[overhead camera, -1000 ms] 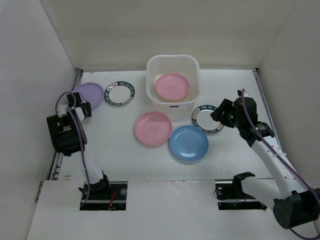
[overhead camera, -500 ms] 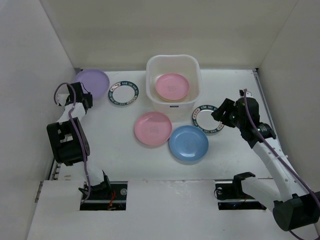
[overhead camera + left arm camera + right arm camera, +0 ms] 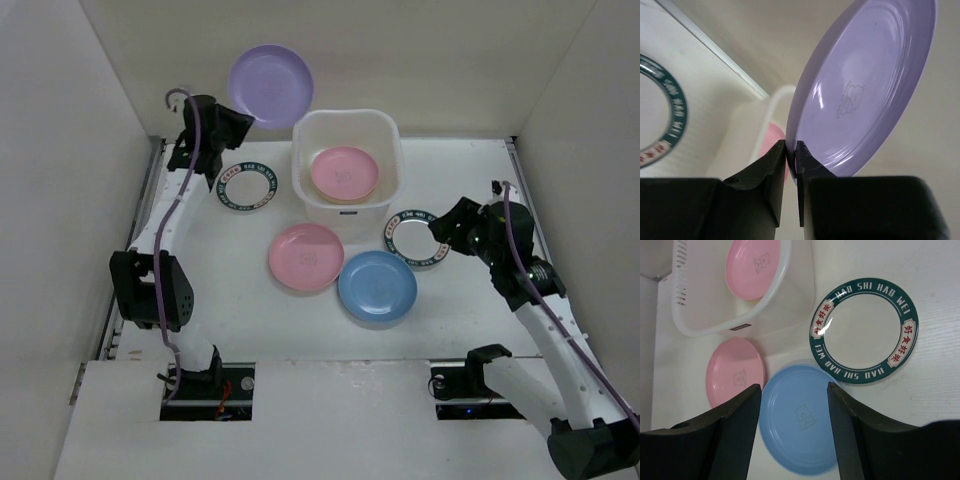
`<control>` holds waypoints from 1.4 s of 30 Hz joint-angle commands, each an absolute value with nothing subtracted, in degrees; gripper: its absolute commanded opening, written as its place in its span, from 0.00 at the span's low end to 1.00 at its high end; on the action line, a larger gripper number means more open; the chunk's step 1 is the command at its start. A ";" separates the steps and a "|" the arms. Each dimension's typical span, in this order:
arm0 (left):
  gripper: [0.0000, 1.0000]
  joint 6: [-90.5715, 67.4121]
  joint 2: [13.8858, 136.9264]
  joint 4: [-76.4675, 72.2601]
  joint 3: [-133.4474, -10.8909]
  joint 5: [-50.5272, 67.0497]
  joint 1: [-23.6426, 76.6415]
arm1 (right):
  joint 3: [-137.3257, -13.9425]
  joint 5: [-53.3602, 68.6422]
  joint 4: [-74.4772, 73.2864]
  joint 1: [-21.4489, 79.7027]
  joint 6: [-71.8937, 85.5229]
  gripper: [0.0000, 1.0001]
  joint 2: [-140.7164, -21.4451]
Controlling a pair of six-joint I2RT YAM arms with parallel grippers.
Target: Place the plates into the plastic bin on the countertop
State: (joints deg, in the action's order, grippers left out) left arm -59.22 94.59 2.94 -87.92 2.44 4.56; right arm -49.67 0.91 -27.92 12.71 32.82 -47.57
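My right gripper should grab the white plate beside the blue plate next, closing on the white plate's patterned rim (image 3: 440, 258) (image 3: 890, 366) that faces away from the bin.
My left gripper (image 3: 232, 122) is shut on the rim of the lilac plate (image 3: 271, 86) and holds it tilted in the air, just left of the plastic bin (image 3: 300, 170). In the left wrist view the jaws (image 3: 791, 152) pinch the lilac plate's (image 3: 860, 85) edge. A pink plate (image 3: 344, 172) lies in the bin. On the countertop lie a second pink plate (image 3: 306, 257), a blue plate (image 3: 377, 286) and two white plates with dark patterned rims (image 3: 240, 187) (image 3: 412, 238). My right gripper (image 3: 445, 235) is open and empty above the right patterned plate.
White walls close in the countertop (image 3: 220, 290) on the left, back and right. The right wrist view shows the bin (image 3: 740, 295), the pink plate (image 3: 735, 371) and the patterned plate (image 3: 863, 330) close together. The cream and orange plates are not in view.
My left arm has lifted the lilac plate from the far left corner and swung it up and right, next to the bin. My right gripper has shifted only slightly.
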 commanded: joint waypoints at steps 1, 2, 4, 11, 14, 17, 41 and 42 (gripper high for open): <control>0.10 -49.77 97.72 5.79 -94.11 7.65 10.92 | -49.84 0.62 -27.33 12.61 32.17 0.61 -45.79; 0.10 -47.92 98.52 6.76 -95.52 7.47 12.33 | -49.75 0.62 -27.68 12.61 32.25 0.61 -45.36; 0.11 -43.79 100.89 9.57 -99.21 6.42 15.58 | -49.40 0.62 -28.39 12.61 32.43 0.61 -44.56; 0.11 -35.78 106.96 14.24 -106.52 4.22 21.57 | -48.25 0.53 -31.02 12.17 32.70 0.61 -40.79; 0.12 -33.93 109.50 15.20 -108.28 3.96 23.07 | -47.99 0.26 -32.16 12.00 32.87 0.61 -39.29; 0.12 -32.44 111.96 15.91 -110.03 3.52 24.30 | -47.81 0.00 -33.13 11.91 32.96 0.61 -37.62; 0.50 -20.13 125.69 18.72 -119.00 -6.23 26.32 | -46.58 -5.27 -38.94 11.56 34.98 0.61 -33.92; 0.57 -19.34 125.51 18.72 -119.44 -6.68 26.41 | -46.58 -5.45 -39.02 11.38 34.98 0.61 -34.36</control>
State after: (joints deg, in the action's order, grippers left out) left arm -22.44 127.20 19.99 -115.68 -4.34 26.52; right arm -46.76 -3.68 -39.11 12.16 34.33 -33.52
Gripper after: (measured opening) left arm 0.529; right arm 0.611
